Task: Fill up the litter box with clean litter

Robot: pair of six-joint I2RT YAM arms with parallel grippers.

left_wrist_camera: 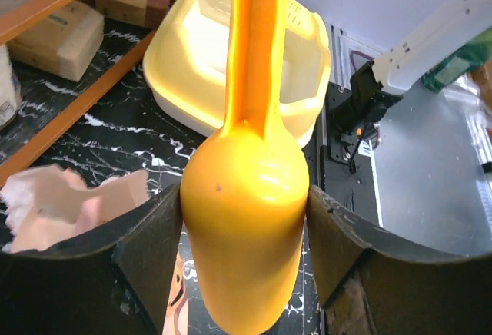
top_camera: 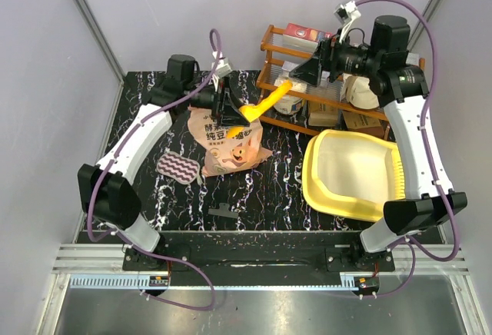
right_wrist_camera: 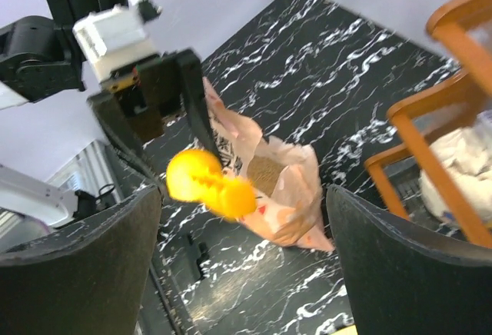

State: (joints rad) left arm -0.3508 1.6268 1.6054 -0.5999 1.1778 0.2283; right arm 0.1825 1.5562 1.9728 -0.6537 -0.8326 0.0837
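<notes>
My left gripper is closed around the scoop's bowl. My right gripper needs to take the handle (top_camera: 281, 91) and hold it steady while my left gripper changes its grip.
The yellow litter box (top_camera: 317, 167) lies at the right of the table, its inside pale; it also shows in the left wrist view (left_wrist_camera: 177, 66). The peach-orange litter bag (top_camera: 227, 144) lies open at mid-table, with brownish granules in its mouth (right_wrist_camera: 267, 174). My left gripper (top_camera: 228, 106) is shut on the bowl of the small yellow-orange scoop (left_wrist_camera: 246, 220), held above the bag with the handle (top_camera: 270, 98) pointing toward the rack and my right gripper. My right gripper (top_camera: 311, 70) is open and empty, raised over the rack, looking down at the scoop (right_wrist_camera: 207, 185) and the bag.
An orange wooden rack (top_camera: 270, 74) with boxes and white sacks (top_camera: 361, 93) stands at the back right, close behind the litter box. A pink striped pad (top_camera: 178, 167) lies left of the bag. A small dark piece (top_camera: 223, 212) lies near the front edge.
</notes>
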